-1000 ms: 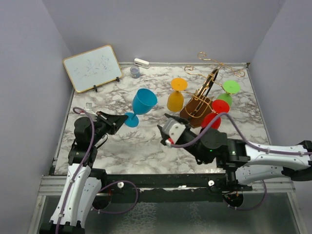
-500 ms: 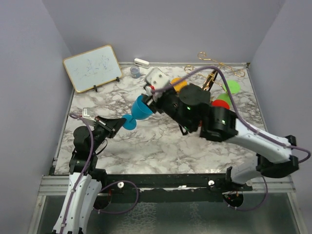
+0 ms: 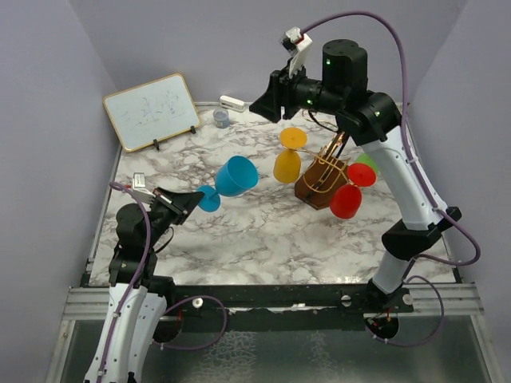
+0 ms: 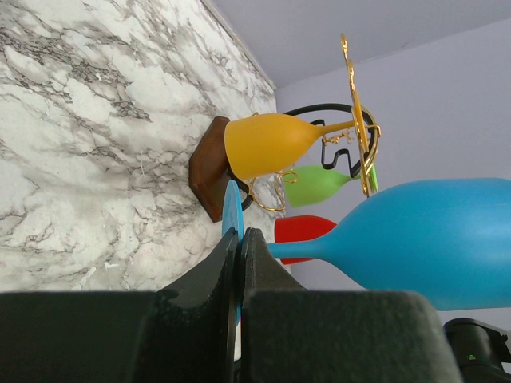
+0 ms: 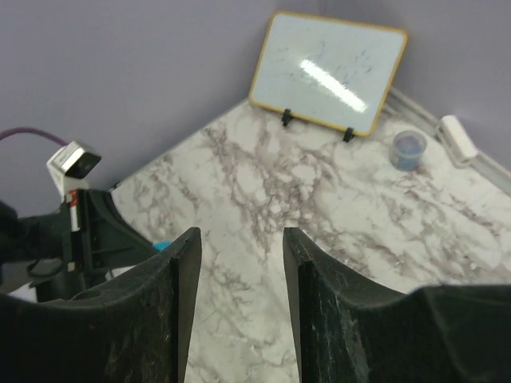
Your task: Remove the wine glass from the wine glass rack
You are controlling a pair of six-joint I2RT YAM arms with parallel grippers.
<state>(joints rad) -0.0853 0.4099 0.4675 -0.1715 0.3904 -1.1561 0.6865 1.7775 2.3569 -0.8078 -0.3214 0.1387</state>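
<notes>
My right gripper moves to the blue wine glass next and closes on the bowl's rim (image 3: 251, 163), on the side that is toward the rack.
My left gripper (image 3: 194, 201) is shut on the flat foot of a blue wine glass (image 3: 236, 175) and holds it tilted above the table, left of the rack. In the left wrist view the foot (image 4: 232, 206) is pinched edge-on in my left gripper (image 4: 239, 239), and the blue bowl (image 4: 431, 239) points right. The gold wire rack (image 3: 329, 163) on its brown wooden base (image 3: 311, 190) carries an orange glass (image 3: 287, 165), a red glass (image 3: 346, 200) and a green glass (image 3: 366, 162). My right gripper (image 3: 265, 102) is open and empty, high above the table's back; it also shows in its own wrist view (image 5: 242, 239).
A whiteboard (image 3: 152, 112) on a small stand leans at the back left. A small blue cup (image 3: 221, 118) and a white eraser (image 3: 232, 102) lie by the back wall. Purple-grey walls close in the marble table (image 3: 263, 231) on three sides.
My right arm has swung from low at the table's near side, over the glasses, up to high above the back. My left gripper keeps the blue glass, which has tilted lower.
</notes>
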